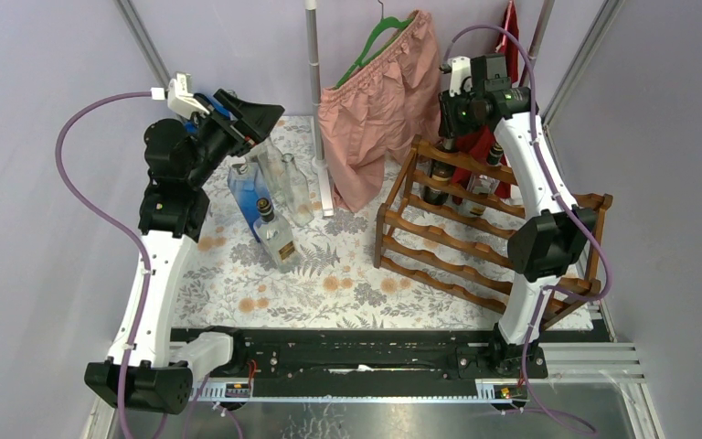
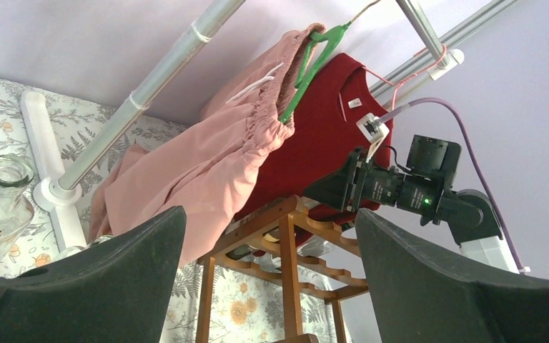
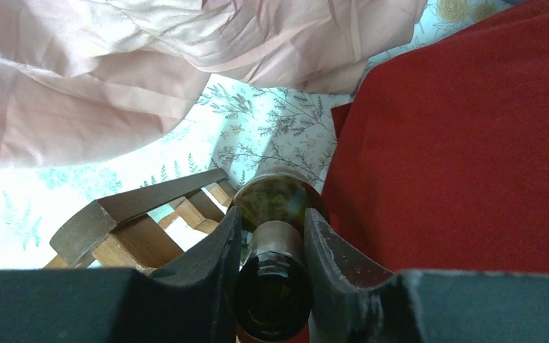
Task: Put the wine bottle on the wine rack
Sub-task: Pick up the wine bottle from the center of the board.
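The dark wine bottle will go down on the table (image 1: 316, 288) next to the square bottle, set there by my right gripper.
The reddish-brown wine rack (image 1: 448, 240) stands on the right half of the table. A dark wine bottle (image 1: 437, 179) stands on the table behind it. My right gripper (image 1: 457, 123) is behind the rack. In the right wrist view its fingers (image 3: 221, 250) press on both sides of the dark wine bottle's (image 3: 277, 200) neck, so the right gripper (image 3: 273, 223) is shut on it, beside a rack rail (image 3: 136, 214). My left gripper (image 1: 258, 119) is raised at the far left, open. The left wrist view shows the left gripper (image 2: 271, 286) empty, with the wine rack (image 2: 286, 246) beyond.
A second bottle (image 1: 484, 181) stands on the table behind the rack. Clear bottles (image 1: 294, 187), a blue bottle (image 1: 249, 192) and a square bottle (image 1: 278, 240) stand at the left. A pole (image 1: 314, 91), a pink garment (image 1: 379, 105) and a red garment (image 1: 510, 41) hang behind.
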Available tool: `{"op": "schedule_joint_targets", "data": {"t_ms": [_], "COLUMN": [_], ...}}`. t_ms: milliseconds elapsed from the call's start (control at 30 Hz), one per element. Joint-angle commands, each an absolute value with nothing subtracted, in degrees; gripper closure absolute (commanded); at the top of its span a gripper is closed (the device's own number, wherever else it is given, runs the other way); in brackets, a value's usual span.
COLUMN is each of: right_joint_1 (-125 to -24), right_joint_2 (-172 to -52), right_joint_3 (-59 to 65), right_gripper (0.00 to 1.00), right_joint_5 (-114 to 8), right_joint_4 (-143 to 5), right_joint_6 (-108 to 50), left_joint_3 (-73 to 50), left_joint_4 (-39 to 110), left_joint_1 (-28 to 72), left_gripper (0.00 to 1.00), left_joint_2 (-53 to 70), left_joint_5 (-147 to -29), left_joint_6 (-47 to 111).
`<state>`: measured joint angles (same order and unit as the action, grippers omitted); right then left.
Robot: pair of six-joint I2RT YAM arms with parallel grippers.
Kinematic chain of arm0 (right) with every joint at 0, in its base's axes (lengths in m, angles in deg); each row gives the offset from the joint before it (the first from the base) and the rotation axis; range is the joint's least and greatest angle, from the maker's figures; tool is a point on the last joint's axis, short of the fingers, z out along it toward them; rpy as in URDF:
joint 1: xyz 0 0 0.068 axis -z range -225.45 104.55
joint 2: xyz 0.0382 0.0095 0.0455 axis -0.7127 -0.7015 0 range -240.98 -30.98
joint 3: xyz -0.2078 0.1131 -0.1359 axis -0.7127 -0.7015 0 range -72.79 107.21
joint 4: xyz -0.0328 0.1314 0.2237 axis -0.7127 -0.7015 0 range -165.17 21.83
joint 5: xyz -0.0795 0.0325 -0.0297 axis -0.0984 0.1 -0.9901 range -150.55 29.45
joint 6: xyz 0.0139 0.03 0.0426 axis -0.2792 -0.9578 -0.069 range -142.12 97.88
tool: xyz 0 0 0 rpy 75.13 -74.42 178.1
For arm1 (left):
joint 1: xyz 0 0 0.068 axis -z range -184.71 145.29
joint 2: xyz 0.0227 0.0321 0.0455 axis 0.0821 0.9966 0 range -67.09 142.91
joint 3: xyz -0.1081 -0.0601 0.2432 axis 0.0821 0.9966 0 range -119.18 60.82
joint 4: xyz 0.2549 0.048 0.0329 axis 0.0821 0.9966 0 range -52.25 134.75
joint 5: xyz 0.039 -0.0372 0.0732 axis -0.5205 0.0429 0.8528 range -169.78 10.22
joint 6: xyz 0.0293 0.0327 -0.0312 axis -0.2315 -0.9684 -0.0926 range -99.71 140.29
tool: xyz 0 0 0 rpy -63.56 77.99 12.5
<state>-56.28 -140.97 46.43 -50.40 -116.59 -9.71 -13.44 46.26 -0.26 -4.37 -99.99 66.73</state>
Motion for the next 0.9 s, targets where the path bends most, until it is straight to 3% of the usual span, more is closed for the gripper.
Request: {"op": "schedule_joint_targets", "data": {"t_ms": [0,100,367,667,867], "right_joint_1": [-56.4,-56.4,-57.1,-59.9,-63.5], "right_joint_2": [-139.5,-139.1,-141.4,-144.3,-144.2], "right_joint_3": [47.3,50.3,64.2,64.9,64.9], "right_gripper": [0.88,1.0,1.0,1.0,1.0], "right_joint_5": [-48.5,-47.8,-45.8,-44.5,-37.1], "right_joint_4": [-117.3,-115.6,-110.7,-102.5,-99.6], "right_joint_6": [-9.8,-9.3,-9.2,-7.4,-5.7], "left_joint_3": [-12.9,-12.6,-10.8,-9.4,-8.1], "left_joint_4": [40.7,38.2,29.9,27.4,27.1], "left_joint_1": [-0.2,0.2,5.4,6.3,7.2], "left_gripper": [0.05,0.06,0.06,0.06,0.07], "left_joint_2": [-4.4,-4.0,-3.7,-3.3,-3.9], "left_joint_5": [-103.7,-106.8,-109.0,-109.2,-109.0], "left_joint_6": [67.5,67.8,60.6,58.1,54.6]}}
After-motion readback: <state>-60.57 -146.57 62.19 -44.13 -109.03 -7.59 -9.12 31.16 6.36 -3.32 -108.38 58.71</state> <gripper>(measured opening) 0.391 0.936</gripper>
